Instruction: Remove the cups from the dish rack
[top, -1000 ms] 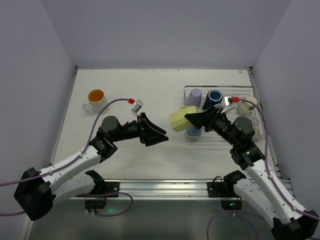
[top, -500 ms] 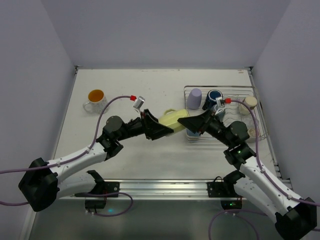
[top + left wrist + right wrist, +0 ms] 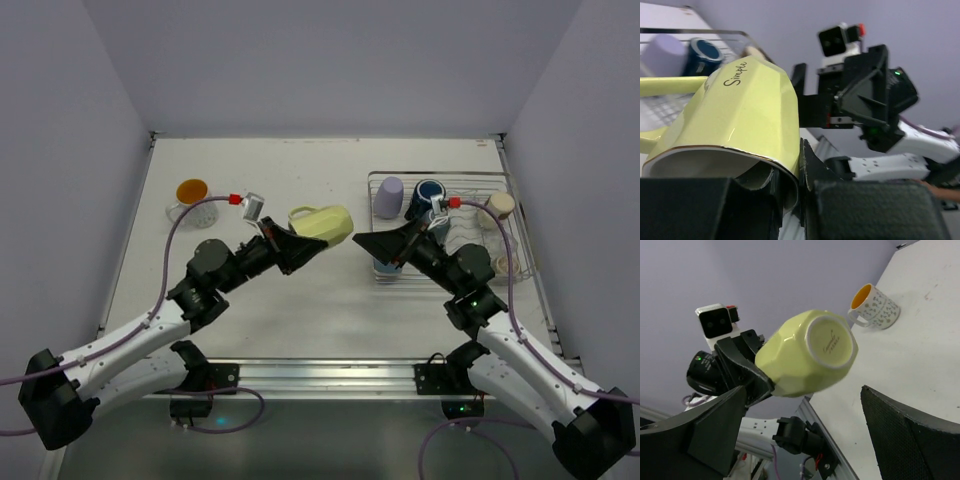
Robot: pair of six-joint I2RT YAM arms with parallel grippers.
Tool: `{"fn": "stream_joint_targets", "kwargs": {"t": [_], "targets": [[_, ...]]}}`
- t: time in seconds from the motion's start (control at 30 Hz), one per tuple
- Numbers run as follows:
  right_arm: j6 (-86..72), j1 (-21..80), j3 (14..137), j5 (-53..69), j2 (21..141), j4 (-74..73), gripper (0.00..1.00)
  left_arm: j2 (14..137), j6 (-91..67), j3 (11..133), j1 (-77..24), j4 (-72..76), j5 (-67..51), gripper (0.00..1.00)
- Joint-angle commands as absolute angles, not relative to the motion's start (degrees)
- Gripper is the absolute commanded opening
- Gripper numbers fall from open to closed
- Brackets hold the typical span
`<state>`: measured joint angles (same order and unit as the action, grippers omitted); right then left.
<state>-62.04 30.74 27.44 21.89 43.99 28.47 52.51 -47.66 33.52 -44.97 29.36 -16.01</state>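
Next, my left gripper puts the pale yellow-green cup down on the table (image 3: 246, 211) close beside the white mug, on the rack side.
A pale yellow-green cup (image 3: 322, 224) hangs on its side above the table's middle. My left gripper (image 3: 300, 240) is shut on its rim, one finger inside and one outside (image 3: 810, 165). The cup (image 3: 735, 120) fills the left wrist view, and its base (image 3: 830, 340) faces the right wrist camera. My right gripper (image 3: 372, 244) stands open just right of the cup, apart from it, fingers (image 3: 900, 430) wide. The dish rack (image 3: 440, 176) at the right holds a lavender cup (image 3: 389, 197), a navy cup (image 3: 429, 197), a cream cup (image 3: 499, 206) and a light blue cup (image 3: 388, 265).
A white mug with an orange inside (image 3: 190, 200) (image 3: 872, 307) stands on the table at the far left. The two arms face each other over the table's middle. Walls close in the table on three sides.
The yellow-green cup passed from my right gripper to my left. The left jaws shut on its rim and carried it left; the right jaws opened and let go.
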Motion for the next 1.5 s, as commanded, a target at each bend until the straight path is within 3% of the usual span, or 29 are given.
{"fn": "stream_joint_targets", "kwargs": {"t": [0.0,0.17,0.3,0.4,0.7,1.17,1.2,1.33,1.43,1.47], "targets": [[-57.31,31.02,26.81,15.75,42.19,24.45,0.99,47.03,-37.54,39.45,-44.30,17.71,-0.01,0.00],[-52.57,31.03,28.38,13.63,41.40,18.82,0.99,51.22,-28.93,52.94,-42.28,-3.20,14.72,0.00],[-45.89,31.03,33.56,9.68,42.01,4.09,0.99,66.83,-21.46,66.31,-35.70,-23.42,13.89,0.00],[-41.93,31.03,36.65,7.56,42.10,-2.17,0.99,75.28,-17.15,72.32,-28.68,-28.19,12.92,0.00],[-35.42,31.03,40.08,5.45,41.84,-12.29,0.99,99.29,-11.08,89.99,-21.37,-39.27,7.03,0.00],[-32.70,31.03,39.81,2.38,41.48,-15.73,0.99,114.17,-8.70,97.12,-17.40,-44.38,11.60,0.00],[-32.52,31.03,39.99,1.94,41.57,-16.25,0.99,114.78,-8.70,97.21,-17.05,-44.38,11.60,0.02],[-31.56,31.03,41.48,0.26,42.19,-18.45,0.99,115.14,-9.23,97.82,-16.88,-44.65,11.34,0.27],[-30.41,30.94,43.06,-2.63,42.89,-20.12,0.99,113.91,-9.67,98.09,-16.88,-44.74,11.78,0.48],[-29.98,30.94,44.02,-3.77,43.06,-20.65,0.99,112.43,-9.93,98.17,-16.88,-44.74,11.52,0.61]]}}
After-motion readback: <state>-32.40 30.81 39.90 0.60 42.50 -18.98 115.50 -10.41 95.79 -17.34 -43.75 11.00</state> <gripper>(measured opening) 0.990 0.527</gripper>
